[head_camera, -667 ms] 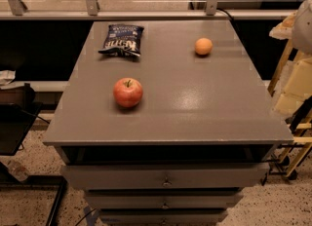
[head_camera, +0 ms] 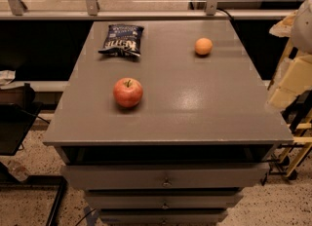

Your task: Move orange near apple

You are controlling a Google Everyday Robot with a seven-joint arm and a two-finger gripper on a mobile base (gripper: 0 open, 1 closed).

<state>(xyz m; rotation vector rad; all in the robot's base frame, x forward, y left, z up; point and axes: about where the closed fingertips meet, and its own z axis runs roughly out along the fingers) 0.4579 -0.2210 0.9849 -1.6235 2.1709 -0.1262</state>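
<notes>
The robot's gripper should next move to the orange's middle (head_camera: 203, 47) at the back of the table and close there, because the orange belongs near the red apple.
The orange (head_camera: 203, 46) is small and round and lies on the grey table top (head_camera: 195, 108) at the back right. The red apple (head_camera: 128, 92), with a short stem, sits upright at the front left, well apart from the orange. My arm shows as pale cream parts at the right edge of the camera view, beside the table. My gripper (head_camera: 280, 96) hangs there, off the table's right side, to the right of the orange and nearer the front, touching nothing on the table.
A dark blue chip bag (head_camera: 121, 40) lies at the back left of the table. Drawers (head_camera: 165, 181) run below the front edge. A glass railing (head_camera: 146, 13) stands behind the table. A black chair (head_camera: 14, 122) is at the left, and a yellow frame (head_camera: 300, 137) at the right.
</notes>
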